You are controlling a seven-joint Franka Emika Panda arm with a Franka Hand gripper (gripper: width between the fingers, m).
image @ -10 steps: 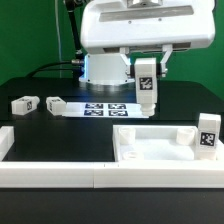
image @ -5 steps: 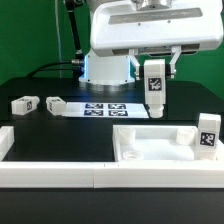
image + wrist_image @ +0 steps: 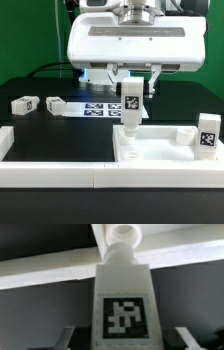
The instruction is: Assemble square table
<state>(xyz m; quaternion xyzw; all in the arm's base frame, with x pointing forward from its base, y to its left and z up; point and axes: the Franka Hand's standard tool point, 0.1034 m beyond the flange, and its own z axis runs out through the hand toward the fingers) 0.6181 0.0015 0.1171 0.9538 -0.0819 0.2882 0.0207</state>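
Observation:
Next, I release the tagged leg from my gripper in the white top's round corner socket [image 3: 133, 153] [image 3: 123, 233] on the loose legs' side.
The square table's white top [image 3: 160, 146] lies at the front right in the exterior view, its rim [image 3: 60, 272] crossing the wrist view. My gripper [image 3: 131, 88] is shut on a white tagged leg [image 3: 131, 108], held upright over the top's far corner on the exterior view's left. In the wrist view the leg [image 3: 122, 291] points away from my gripper [image 3: 126, 336], and its narrow tip is just short of an empty round corner socket [image 3: 122, 232]. Another leg [image 3: 207, 135] stands upright at the top's right corner.
Two loose legs [image 3: 25, 103] [image 3: 55, 103] lie at the exterior view's left on the black table. The marker board [image 3: 105, 108] lies behind the top. White border rails [image 3: 50, 172] run along the front and left edges.
My gripper has carried the leg down and toward the exterior view's left, from above the marker board's right end to the top's corner. The jaws have kept their hold.

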